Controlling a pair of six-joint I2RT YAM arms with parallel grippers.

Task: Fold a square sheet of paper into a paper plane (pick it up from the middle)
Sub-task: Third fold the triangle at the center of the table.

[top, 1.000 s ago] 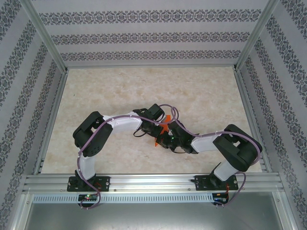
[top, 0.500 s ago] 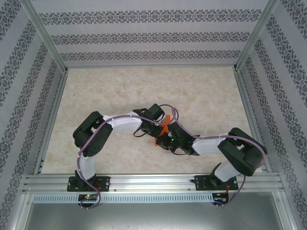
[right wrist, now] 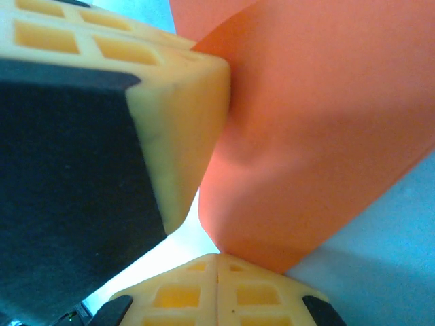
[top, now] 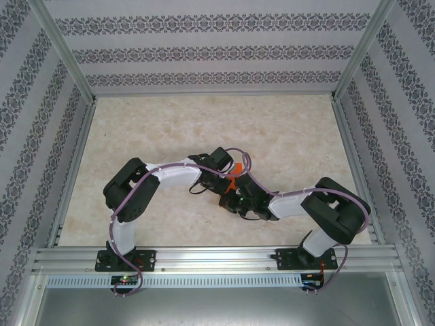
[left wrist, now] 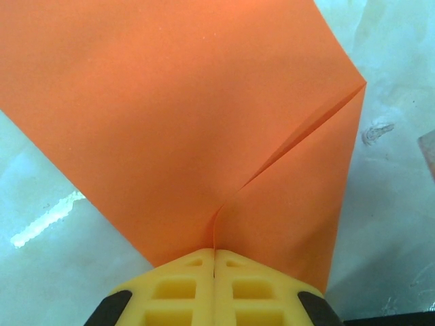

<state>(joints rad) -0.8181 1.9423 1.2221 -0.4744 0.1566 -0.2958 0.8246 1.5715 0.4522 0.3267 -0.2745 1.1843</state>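
The folded flap's edge gapes above my left gripper, so next my right gripper moves up and pins the flap while my left gripper takes the paper's lower tip (right wrist: pixel 253 248).
The orange square sheet of paper (left wrist: pixel 177 115) is folded, with a crease running from its right corner down to my left gripper (left wrist: pixel 215 252), which is shut on it above the table. In the right wrist view the paper (right wrist: pixel 319 136) curves down to my right gripper (right wrist: pixel 217 257), whose jaws are shut on its lower edge. One yellow finger of the left gripper (right wrist: pixel 180 102) is close beside it. From above, both grippers meet at mid-table: left gripper (top: pixel 228 180), right gripper (top: pixel 234 192). A sliver of orange paper (top: pixel 235 171) shows between them.
The marbled table (top: pixel 204 122) stretches open behind and beside the arms. Patterned walls and an aluminium frame (top: pixel 68 58) enclose it on three sides. A metal rail (top: pixel 217 257) carries both arm bases at the near edge.
The right arm shifted slightly, and its gripper moved closer to the left gripper. The orange tip that stuck out at the lower left is now hidden. The left arm stayed still.
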